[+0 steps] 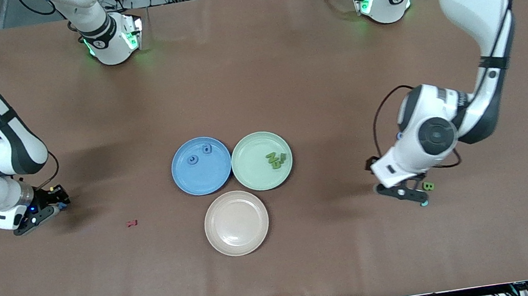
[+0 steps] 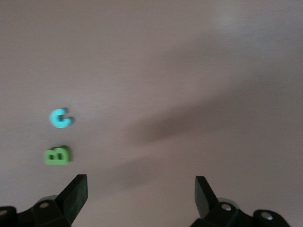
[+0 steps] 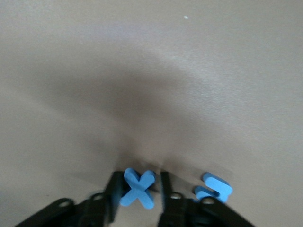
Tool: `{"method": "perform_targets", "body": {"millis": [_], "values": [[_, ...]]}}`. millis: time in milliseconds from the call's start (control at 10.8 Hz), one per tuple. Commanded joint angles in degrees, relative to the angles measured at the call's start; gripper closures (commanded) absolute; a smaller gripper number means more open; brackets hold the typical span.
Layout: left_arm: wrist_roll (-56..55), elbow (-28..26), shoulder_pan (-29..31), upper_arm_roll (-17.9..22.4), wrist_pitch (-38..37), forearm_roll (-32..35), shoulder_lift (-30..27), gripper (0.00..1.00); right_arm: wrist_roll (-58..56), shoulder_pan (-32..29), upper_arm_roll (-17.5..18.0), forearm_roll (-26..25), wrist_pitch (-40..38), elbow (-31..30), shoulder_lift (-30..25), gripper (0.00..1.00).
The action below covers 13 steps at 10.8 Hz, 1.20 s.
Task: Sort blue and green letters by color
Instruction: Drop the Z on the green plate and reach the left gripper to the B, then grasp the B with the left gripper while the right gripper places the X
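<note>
Next, I close my left gripper on the top and bottom ends (image 1: 428, 186) (image 2: 57, 155) of the green letter B, which is beside the light blue letter C.
My right gripper (image 3: 140, 185) is low at the table near the right arm's end, its fingers closed in on a blue letter X (image 3: 138, 189). A second blue letter (image 3: 213, 188) lies beside it. In the front view this gripper (image 1: 52, 201) hides all but a bit of the letters. My left gripper (image 2: 142, 187) hangs open with nothing in it near the left arm's end (image 1: 407, 192), beside a green letter B (image 2: 57, 155) (image 1: 428, 186) and a light blue letter C (image 2: 60, 117) (image 1: 424, 203). Two blue letters (image 1: 192, 160) lie on the blue plate (image 1: 201, 180). Green letters (image 1: 276, 159) lie on the green plate (image 1: 252, 155).
A bare beige plate (image 1: 236, 222) sits nearer the front camera than the two coloured plates, touching neither. A small dark red letter (image 1: 132, 223) lies on the brown table between the right gripper and the plates.
</note>
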Motion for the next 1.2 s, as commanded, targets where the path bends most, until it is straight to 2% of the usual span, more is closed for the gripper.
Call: {"method": "perform_targets", "body": {"millis": [0,93,278,463,556,741,926,1111], "values": [[5.95,-0.89,5.55,-0.49,4.69,4.25,2.65,0.0,0.76,-0.22,0.97,1.72,-2.85,0.22,0.46,1.0],[5.96,-0.89,6.96,-0.48,5.84,7.24,3.61,0.0,0.76,0.22,1.85,5.04,-4.35,0.39,-0.07,1.0],[6.31,-0.89,8.46,-0.57,8.65,7.71,5.63,0.0,1.46,0.23,4.83,9.02,-9.6,3.45,-0.33,1.0],[8.23,-0.8,9.95,-0.57,11.02,7.71,7.57,0.03,3.47,0.49,7.82,10.0,-21.27,10.64,-0.25,1.0],[8.68,-0.54,10.57,-0.57,11.56,7.71,8.28,0.05,5.92,1.01,8.88,10.09,-23.93,12.42,-0.16,1.0],[8.77,-0.28,10.75,-0.49,11.65,7.09,8.63,0.1,12.06,1.37,12.12,11.57,-25.45,12.35,-0.25,1.0],[8.77,-0.28,11.62,-0.57,11.65,6.74,8.72,0.14,15.69,1.72,14.15,17.53,-26.86,12.17,-0.25,1.0],[8.86,-0.19,11.72,-0.57,11.65,5.17,8.98,0.18,21.46,3.73,15.74,20.01,-26.86,12.08,-0.25,1.0]]}}
